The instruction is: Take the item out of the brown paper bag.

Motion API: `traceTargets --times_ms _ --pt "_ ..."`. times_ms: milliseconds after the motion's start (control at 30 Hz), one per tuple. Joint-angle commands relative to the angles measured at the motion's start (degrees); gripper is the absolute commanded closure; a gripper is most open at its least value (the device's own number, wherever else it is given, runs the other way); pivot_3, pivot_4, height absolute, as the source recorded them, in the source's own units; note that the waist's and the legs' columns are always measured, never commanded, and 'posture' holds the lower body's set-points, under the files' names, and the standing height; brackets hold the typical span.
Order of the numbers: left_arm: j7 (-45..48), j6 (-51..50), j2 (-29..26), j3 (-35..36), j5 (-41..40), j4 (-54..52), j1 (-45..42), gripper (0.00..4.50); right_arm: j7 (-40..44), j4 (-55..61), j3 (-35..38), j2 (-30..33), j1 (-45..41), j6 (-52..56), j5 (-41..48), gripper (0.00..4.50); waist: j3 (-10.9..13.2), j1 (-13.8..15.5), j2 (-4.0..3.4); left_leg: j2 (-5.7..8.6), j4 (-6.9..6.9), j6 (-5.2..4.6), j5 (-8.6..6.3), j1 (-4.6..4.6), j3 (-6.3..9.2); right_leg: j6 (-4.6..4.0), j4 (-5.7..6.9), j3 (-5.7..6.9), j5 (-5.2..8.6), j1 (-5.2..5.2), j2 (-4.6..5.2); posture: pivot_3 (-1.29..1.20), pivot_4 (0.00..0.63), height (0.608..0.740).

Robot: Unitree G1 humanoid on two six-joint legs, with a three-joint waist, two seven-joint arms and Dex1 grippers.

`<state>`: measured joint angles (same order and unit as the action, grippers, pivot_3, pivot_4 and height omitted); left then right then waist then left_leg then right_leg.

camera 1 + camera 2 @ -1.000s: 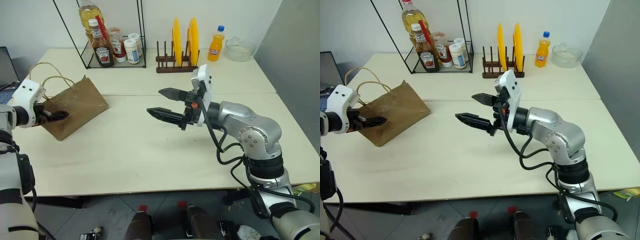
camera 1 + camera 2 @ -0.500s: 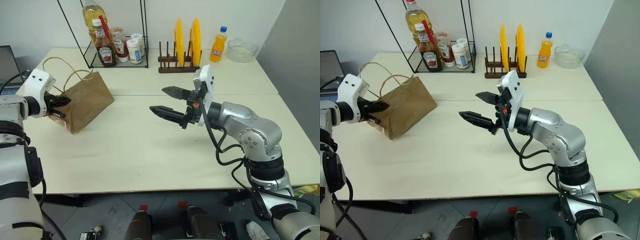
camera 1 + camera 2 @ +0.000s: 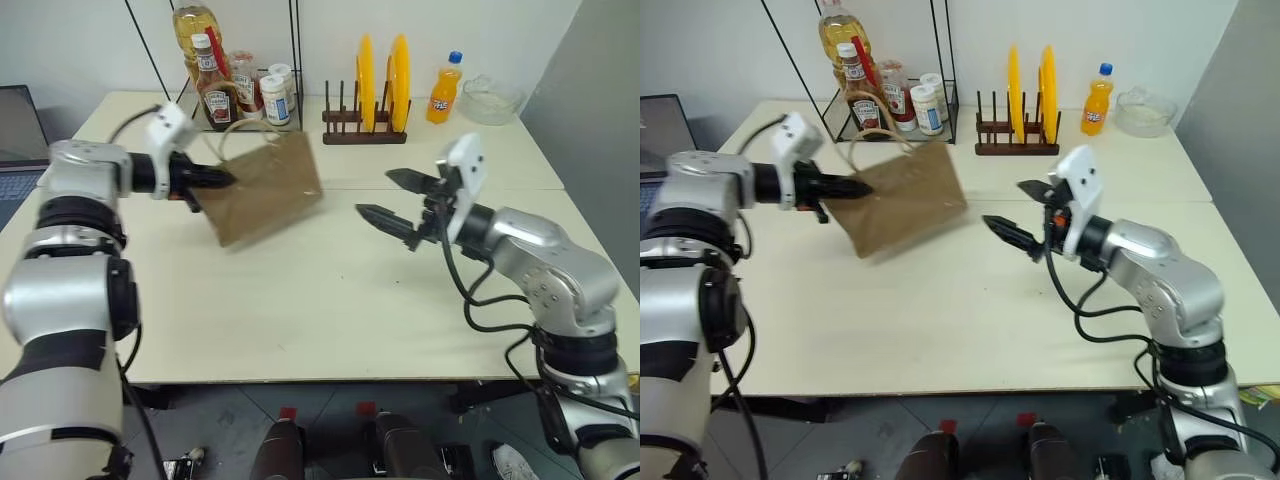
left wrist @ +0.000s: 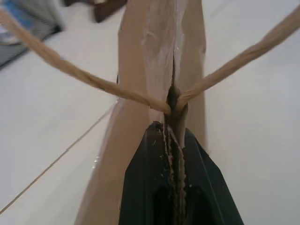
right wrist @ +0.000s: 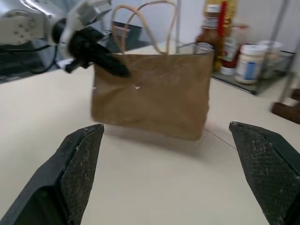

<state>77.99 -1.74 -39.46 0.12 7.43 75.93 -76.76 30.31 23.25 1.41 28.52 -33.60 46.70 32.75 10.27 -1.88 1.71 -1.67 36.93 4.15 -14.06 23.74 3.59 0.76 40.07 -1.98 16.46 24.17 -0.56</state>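
Observation:
Next, I release the brown paper bag with my left gripper on the bare table (image 3: pixel 343 233) in front of the wooden rack.
The brown paper bag (image 3: pixel 268 192) hangs tilted over the middle of the table, its string handles (image 4: pixel 70 70) looping up. My left gripper (image 3: pixel 215 182) is shut on the bag's top edge at its left side; in the left wrist view the black fingers (image 4: pixel 154 187) pinch the paper fold (image 4: pixel 161 56). My right gripper (image 3: pixel 375 193) stands open to the right of the bag, pointing at it, a short gap away. From the right wrist the bag (image 5: pixel 150 93) faces the spread fingers (image 5: pixel 79 159). The bag is in plain view.
At the back stand a wire rack (image 3: pixel 235 95) with a ketchup bottle, oil and jars, a wooden rack with yellow plates (image 3: pixel 378 75), an orange soda bottle (image 3: pixel 441 90) and a glass bowl (image 3: pixel 490 100). A laptop (image 3: pixel 18 125) sits at far left.
My left gripper closed on the bag's edge and swung it up and right, toward the table's middle. The right gripper drew back to the right, still open. The camera also shifted.

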Motion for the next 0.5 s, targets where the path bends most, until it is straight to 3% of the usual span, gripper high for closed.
traceTargets --times_ms 33,267,500 --pt "-0.1 4.9 2.8 -1.0 0.3 -2.2 -2.0 4.46 -3.1 6.9 3.5 1.2 3.6 1.3 0.5 0.00 0.0 0.0 0.01 0.00 0.02 0.00 0.00 0.02 0.00 0.00 -0.01 -0.01 0.00 0.00 0.00 0.00 0.150 0.740" --pt "-1.4 8.1 10.2 -2.0 1.1 -0.6 -4.3 4.46 -7.6 15.4 6.3 2.2 11.7 5.3 1.0 0.00 0.0 -0.6 0.01 0.00 0.03 -0.01 0.00 0.03 -0.02 0.00 0.06 -0.07 0.00 0.03 -0.02 0.00 0.150 0.740" --pt "-8.4 11.4 13.3 -2.8 3.3 0.6 -5.5 4.46 -11.8 18.4 8.8 1.3 16.0 6.7 0.9 0.00 0.0 -0.6 0.02 0.03 0.04 -0.01 0.00 0.00 -0.09 0.01 0.10 -0.16 0.00 0.02 -0.03 0.00 0.150 0.740"
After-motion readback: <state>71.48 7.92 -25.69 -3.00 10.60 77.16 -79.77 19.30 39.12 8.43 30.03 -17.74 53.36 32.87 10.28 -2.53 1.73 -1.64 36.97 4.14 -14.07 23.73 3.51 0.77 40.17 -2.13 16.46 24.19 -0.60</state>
